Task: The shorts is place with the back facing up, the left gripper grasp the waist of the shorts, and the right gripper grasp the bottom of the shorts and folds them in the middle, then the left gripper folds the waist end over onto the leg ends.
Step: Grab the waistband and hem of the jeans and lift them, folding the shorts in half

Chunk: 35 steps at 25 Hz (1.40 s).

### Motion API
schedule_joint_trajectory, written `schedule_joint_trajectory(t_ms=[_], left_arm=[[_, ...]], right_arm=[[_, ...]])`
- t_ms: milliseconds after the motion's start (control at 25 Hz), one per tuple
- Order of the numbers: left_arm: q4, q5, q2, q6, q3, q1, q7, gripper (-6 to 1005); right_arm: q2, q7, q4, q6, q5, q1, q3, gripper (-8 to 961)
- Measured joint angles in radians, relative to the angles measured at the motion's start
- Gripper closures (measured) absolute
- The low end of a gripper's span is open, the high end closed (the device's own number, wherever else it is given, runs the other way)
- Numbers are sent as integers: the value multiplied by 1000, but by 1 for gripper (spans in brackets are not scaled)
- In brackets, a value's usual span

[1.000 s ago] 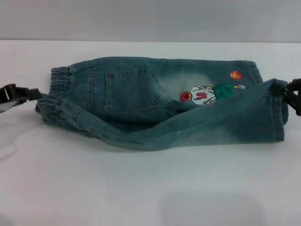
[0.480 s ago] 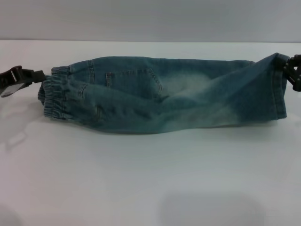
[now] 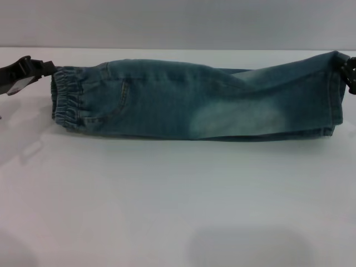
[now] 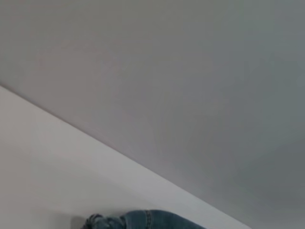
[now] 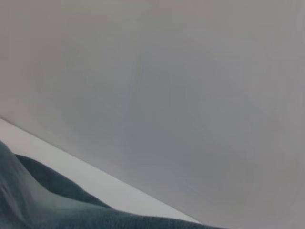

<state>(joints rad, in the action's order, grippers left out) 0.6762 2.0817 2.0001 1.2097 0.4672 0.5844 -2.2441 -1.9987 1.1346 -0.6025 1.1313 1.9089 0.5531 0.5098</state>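
Note:
The waist's far corner at the shorts' far edge (image 3: 87, 69) (image 4: 129, 219), at the outer end of the gathers, will be let go by my left gripper.
The blue denim shorts (image 3: 183, 100) lie folded lengthwise in a long band across the far part of the white table (image 3: 178, 200). The print is hidden inside the fold. The gathered waist of the shorts (image 3: 69, 97) is at the left end, and my left gripper (image 3: 49, 68) is shut on its far corner. The bottom of the shorts (image 3: 334, 94), a straight hem, is at the right end, where my right gripper (image 3: 346, 69) is shut on its raised far corner. A bit of the waist shows in the left wrist view (image 4: 143, 220). Denim fills a corner of the right wrist view (image 5: 47, 205).
A grey wall (image 3: 178, 22) rises right behind the table's far edge, close to the shorts and both grippers. The wide near half of the white tabletop lies in front of the shorts.
Both grippers carried the near edge of the shorts up and away toward the far edge. The near half now covers the pocket side and the cartoon print.

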Motion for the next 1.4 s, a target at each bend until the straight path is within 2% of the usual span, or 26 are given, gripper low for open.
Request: schedule_joint_trajectory(t_ms=[240, 720, 800, 1400], left_arm=[[-2, -9, 20, -45, 1, 14, 7, 973], [-2, -9, 34, -86, 5, 32, 10, 971], [-1, -9, 41, -102, 19, 33, 11, 970], [-3, -9, 51, -119, 80, 36, 35, 967]], right_arm=[[-2, -22, 31, -81, -19, 28, -2, 955], [-5, -24, 53, -176, -27, 74, 7, 952], [-8, -26, 60, -198, -27, 79, 10, 947], [-25, -49, 105, -294, -35, 104, 2, 914]])
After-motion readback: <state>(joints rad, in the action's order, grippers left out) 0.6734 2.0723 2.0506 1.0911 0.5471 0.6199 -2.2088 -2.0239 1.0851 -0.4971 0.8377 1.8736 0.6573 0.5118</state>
